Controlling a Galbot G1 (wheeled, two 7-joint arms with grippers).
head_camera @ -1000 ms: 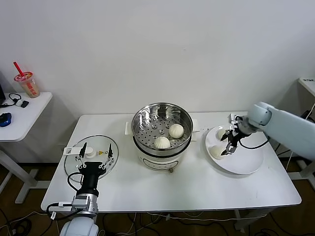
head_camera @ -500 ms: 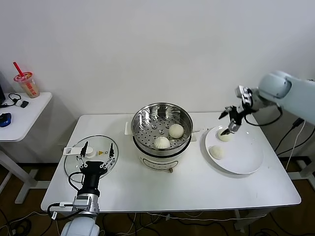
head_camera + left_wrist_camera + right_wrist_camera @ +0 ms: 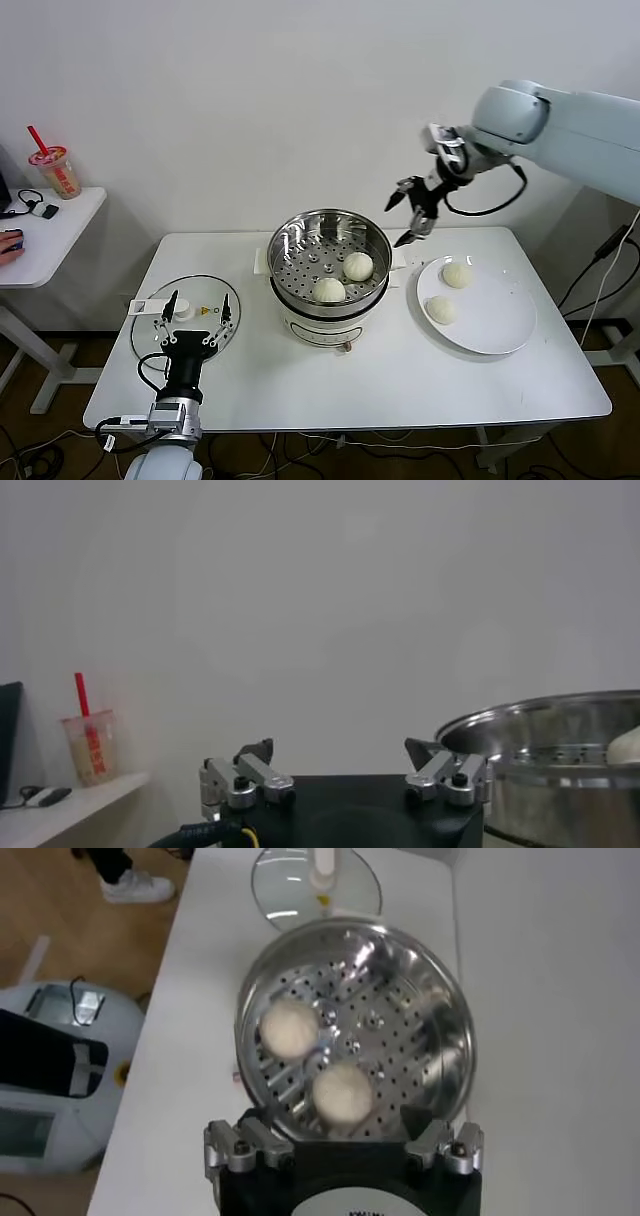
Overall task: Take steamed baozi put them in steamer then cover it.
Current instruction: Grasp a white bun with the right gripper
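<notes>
I need to close my right gripper on the sides of the front baozi [image 3: 329, 290] [image 3: 289, 1029] in the steamer, the one farther away from the white plate.
The steamer [image 3: 300, 235] stands mid-table with two baozi [image 3: 358, 265] [image 3: 328, 290] on its perforated tray. Two more baozi [image 3: 457, 274] [image 3: 439, 309] lie on the white plate [image 3: 500, 325] to its right. My right gripper [image 3: 400, 222] is open and empty, raised in the air just above and beside the steamer's right rim. In the right wrist view the gripper [image 3: 335, 1123] looks down on the steamer [image 3: 440, 1018] and its two baozi [image 3: 289, 1029] [image 3: 343, 1093]. My left gripper [image 3: 190, 312] is open, parked above the glass lid [image 3: 150, 340]; its fingers show in the left wrist view [image 3: 338, 748].
The glass lid with a white handle lies at the table's front left and shows in the right wrist view [image 3: 285, 883]. A side table [image 3: 50, 235] with a drink cup [image 3: 55, 172] stands at the far left. A white wall is behind.
My right gripper has risen from the plate and swung left to the steamer's right rim, empty. Both baozi stay on the plate. The left arm has not moved.
</notes>
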